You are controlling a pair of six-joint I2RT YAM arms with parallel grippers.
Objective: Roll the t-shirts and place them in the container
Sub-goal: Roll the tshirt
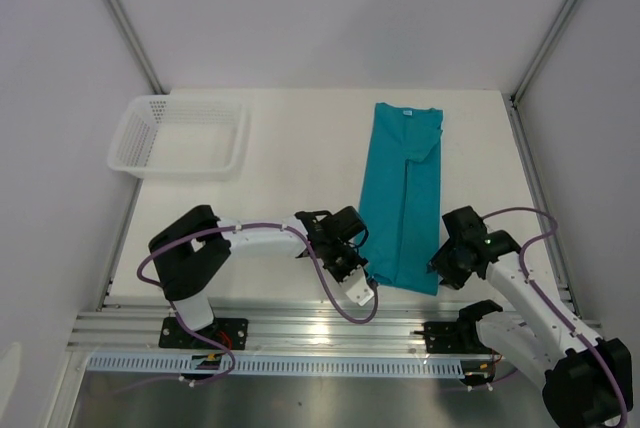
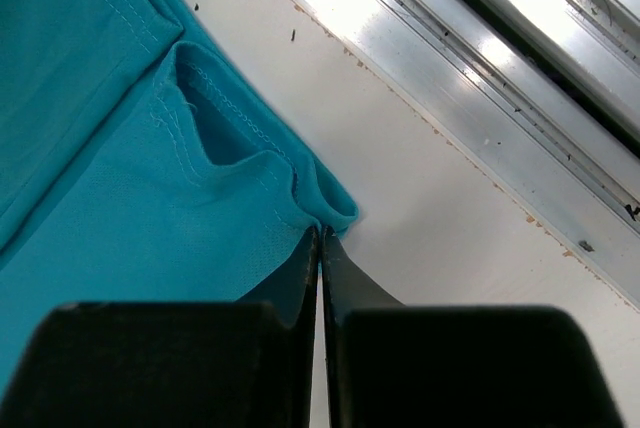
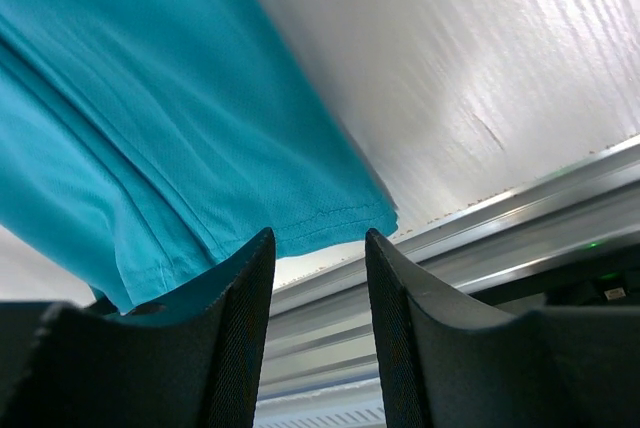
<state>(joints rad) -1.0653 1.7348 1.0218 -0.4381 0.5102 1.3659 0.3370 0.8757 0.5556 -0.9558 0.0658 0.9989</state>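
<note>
I can see my left gripper pinching only the bunched tip of the t-shirt's corner, so I need to open it and take the hem further in before rolling [image 2: 283,150].
The teal t-shirt [image 1: 403,198] lies folded into a long narrow strip on the white table, collar and white label at the far end, hem towards me. My left gripper [image 1: 366,274] is at the hem's near-left corner. In the left wrist view the gripper [image 2: 322,234] is shut, its tips pinching the bunched corner of the t-shirt [image 2: 150,168]. My right gripper [image 1: 441,269] is at the near-right corner. In the right wrist view the gripper [image 3: 318,240] is open, with the hem of the t-shirt [image 3: 200,138] just beyond its tips, not held.
A white plastic mesh basket [image 1: 135,143] stands at the far left of the table. An aluminium rail [image 1: 300,328] runs along the near edge, close behind both grippers; it also shows in the left wrist view [image 2: 470,98]. Walls close the table on three sides.
</note>
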